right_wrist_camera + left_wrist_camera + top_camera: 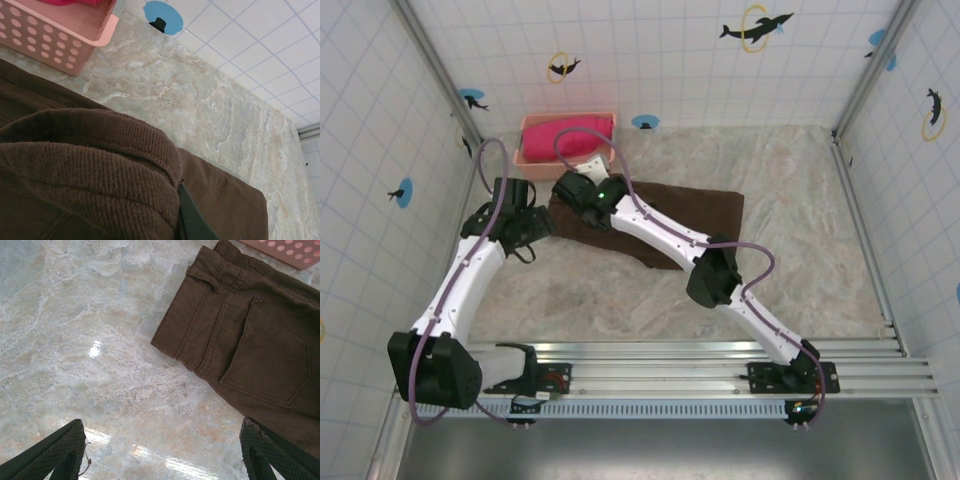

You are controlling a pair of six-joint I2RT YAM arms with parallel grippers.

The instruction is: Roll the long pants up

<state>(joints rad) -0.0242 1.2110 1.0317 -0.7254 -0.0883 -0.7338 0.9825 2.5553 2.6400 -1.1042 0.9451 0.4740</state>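
Observation:
My right gripper is going to release the bunched fold on the waist end of the pants (pixel 593 209), just before the pink basket.
The long pants (pixel 680 215) are dark brown and lie doubled over across the middle of the table, waist end to the left, with the leg ends brought back onto it. My right gripper (pixel 576 192) sits on that waist end. In the right wrist view it (pixel 172 210) is shut on a bunched fold of the pants (pixel 90 170), which covers all but one dark finger (pixel 192 222). My left gripper (pixel 532 226) hovers just left of the waist. Its fingers (pixel 50 455) stand wide open over bare table, and the waistband and back pocket of the pants (pixel 255 335) lie up and to the right of them.
A pink perforated basket (pixel 535 150) holding a bright pink-red cloth (pixel 575 130) stands against the back wall, just behind the waist end; its corner (pixel 60 40) is close to the right gripper. Tiled walls enclose the marbled table (pixel 800 200) on three sides.

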